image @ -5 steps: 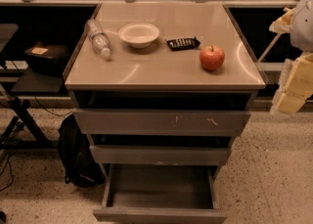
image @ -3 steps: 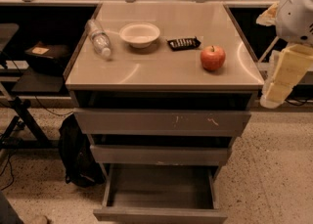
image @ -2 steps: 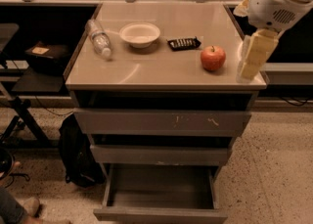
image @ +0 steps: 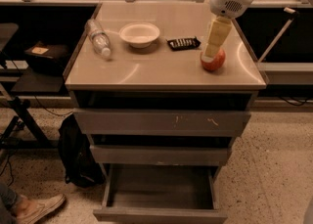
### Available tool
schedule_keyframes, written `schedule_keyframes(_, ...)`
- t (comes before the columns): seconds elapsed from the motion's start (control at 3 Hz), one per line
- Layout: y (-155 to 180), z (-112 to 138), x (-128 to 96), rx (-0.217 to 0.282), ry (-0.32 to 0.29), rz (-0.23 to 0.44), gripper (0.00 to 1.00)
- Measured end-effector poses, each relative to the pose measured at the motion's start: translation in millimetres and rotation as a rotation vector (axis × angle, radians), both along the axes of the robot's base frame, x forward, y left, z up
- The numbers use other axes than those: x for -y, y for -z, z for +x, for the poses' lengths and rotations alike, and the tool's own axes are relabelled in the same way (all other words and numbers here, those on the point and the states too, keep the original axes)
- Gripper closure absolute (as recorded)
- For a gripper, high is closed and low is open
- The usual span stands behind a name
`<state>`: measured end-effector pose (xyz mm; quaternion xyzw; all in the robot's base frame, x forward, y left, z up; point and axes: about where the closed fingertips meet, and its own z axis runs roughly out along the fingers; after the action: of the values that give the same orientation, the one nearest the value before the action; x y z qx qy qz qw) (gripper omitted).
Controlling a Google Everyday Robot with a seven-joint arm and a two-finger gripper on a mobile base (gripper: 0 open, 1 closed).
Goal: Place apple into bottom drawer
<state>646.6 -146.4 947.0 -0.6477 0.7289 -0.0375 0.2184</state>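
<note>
I should next lower my gripper to the middle of the red-orange apple (image: 213, 59) beside the black flat packet and close it there.
The red-orange apple (image: 215, 61) sits on the cabinet top (image: 161, 66) near its right front edge. My gripper (image: 213, 47) hangs from the white arm at the upper right, right over the apple, and its cream fingers (image: 216, 36) cover the apple's top. The bottom drawer (image: 159, 193) is pulled open at the base of the cabinet and its inside looks empty.
A white bowl (image: 139, 34), a plastic bottle (image: 99, 38) lying on its side and a black flat packet (image: 183, 43) are on the cabinet top. The top drawer (image: 161, 122) and middle drawer (image: 160, 155) stick out slightly. A black backpack (image: 76, 154) leans at the lower left, by a shoe (image: 36, 208).
The arm has swung in from the right edge, leftward and down over the cabinet top, until the gripper is at the apple. The apple, the bowl and the drawers have not moved.
</note>
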Motion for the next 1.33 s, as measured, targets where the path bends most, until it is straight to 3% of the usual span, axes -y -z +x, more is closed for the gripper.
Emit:
schedule_keyframes(0.33, 13.8, 15.2, 24.0, -0.021, 0.017, 0.086, 0.00)
schedule_keyframes(0.67, 48.0, 37.8, 67.8, -0.064, 0.059, 0.269, 0.00)
schedule_keyframes(1.0, 65.1, 59.0, 61.6, -0.073, 0.052, 0.343, 0.00)
schedule_keyframes(1.33, 63.6, 61.3, 60.7, -0.063, 0.067, 0.302, 0.00)
